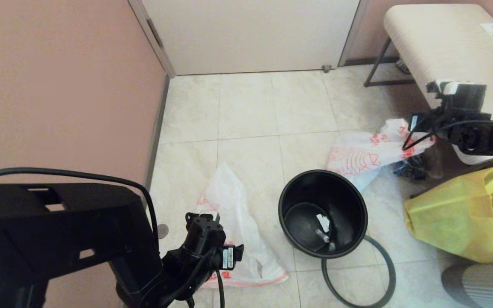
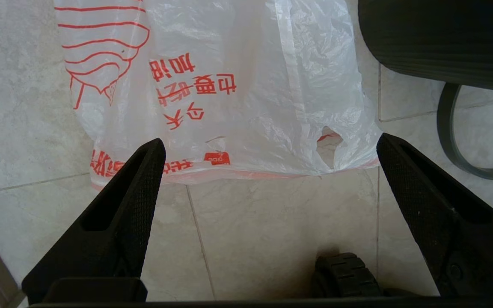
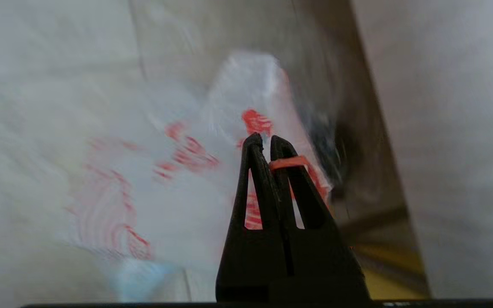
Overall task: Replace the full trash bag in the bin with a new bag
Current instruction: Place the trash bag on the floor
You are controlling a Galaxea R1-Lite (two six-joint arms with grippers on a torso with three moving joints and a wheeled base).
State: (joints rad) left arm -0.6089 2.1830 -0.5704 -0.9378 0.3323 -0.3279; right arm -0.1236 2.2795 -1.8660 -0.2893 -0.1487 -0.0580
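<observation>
Next, my left gripper grips the flat white bag at its plain middle (image 1: 232, 214), farther in than the red print that runs along the bag's near edge.
The black bin (image 1: 323, 214) stands unlined on the floor tiles, with a small white scrap at its bottom. Its dark grey hoop (image 1: 360, 278) lies on the floor beside it. A flat white bag with red print (image 1: 238, 231) lies left of the bin. My left gripper (image 1: 206, 233) hovers open over that bag's near edge (image 2: 229, 167), holding nothing (image 2: 271, 141). A second white bag with red print (image 1: 370, 154), with a separate dark item on the floor beside it, hangs from my right gripper (image 1: 417, 124). In the right wrist view the fingers (image 3: 267, 140) are shut on the bag's plastic (image 3: 178, 192).
A big yellow shopping bag (image 1: 456, 214) sits right of the bin. A beige bench (image 1: 439, 38) stands behind my right arm. The pink wall (image 1: 58, 85) is close on the left, a door (image 1: 250, 34) ahead. A base wheel (image 2: 345, 276) is under the left gripper.
</observation>
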